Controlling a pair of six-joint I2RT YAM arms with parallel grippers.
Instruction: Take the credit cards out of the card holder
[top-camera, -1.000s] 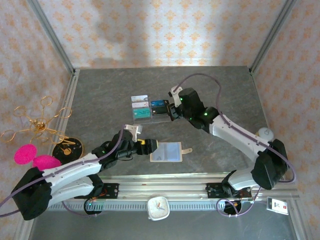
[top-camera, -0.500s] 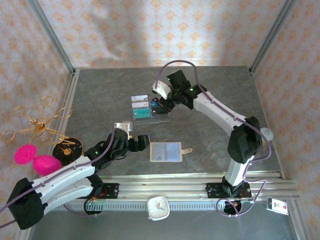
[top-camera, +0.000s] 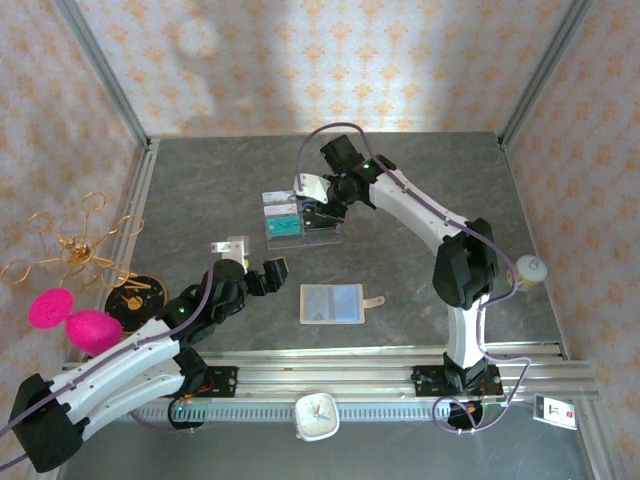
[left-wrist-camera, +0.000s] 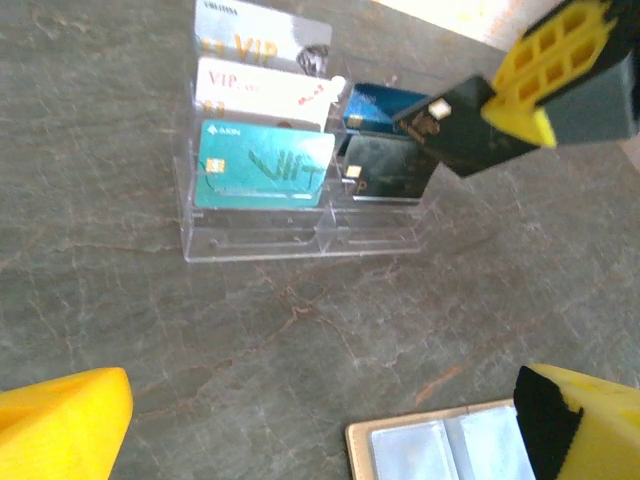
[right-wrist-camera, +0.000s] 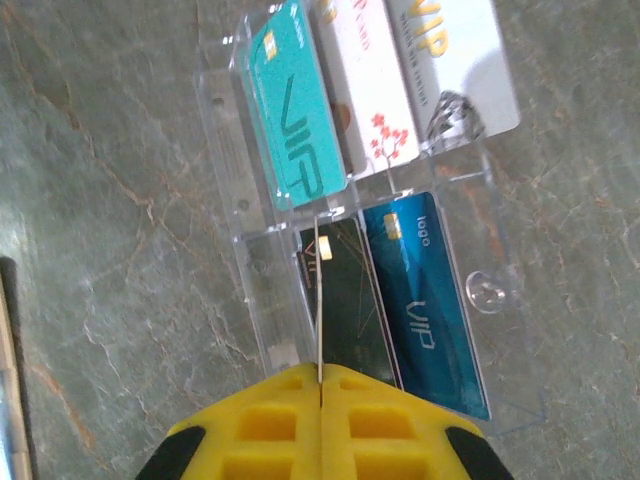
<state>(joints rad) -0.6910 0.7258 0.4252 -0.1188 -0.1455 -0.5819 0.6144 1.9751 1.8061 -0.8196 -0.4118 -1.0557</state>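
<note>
Next, my right gripper releases the dark credit card in the clear tray's slot (top-camera: 319, 222) (right-wrist-camera: 330, 300) next to the teal card. The dark credit card is now held over the tray.
The card holder (top-camera: 333, 303) lies open on the table, beige with a pale blue lining and its snap tab to the right; its corner (left-wrist-camera: 450, 447) shows in the left wrist view. My right gripper (top-camera: 319, 206) (right-wrist-camera: 320, 375) is shut on a dark credit card (left-wrist-camera: 455, 125), seen edge-on (right-wrist-camera: 318, 300) over the front right slot of the clear tray (top-camera: 300, 238). The tray holds a teal card (right-wrist-camera: 295, 110), two white cards, a blue card (right-wrist-camera: 425, 300) and a dark card (right-wrist-camera: 350, 300). My left gripper (top-camera: 258, 270) (left-wrist-camera: 320, 420) is open, left of the card holder, with nothing between its fingers.
A gold wire ornament (top-camera: 75, 245), pink pompoms (top-camera: 70, 318) and a dark round disc (top-camera: 135, 297) sit at the left edge. A small white clock (top-camera: 316, 415) lies on the front rail. A white cylinder (top-camera: 530, 270) stands at the right.
My right arm has swung left and reached over the tray with the dark card. My left arm has drawn back to the left, away from the card holder.
</note>
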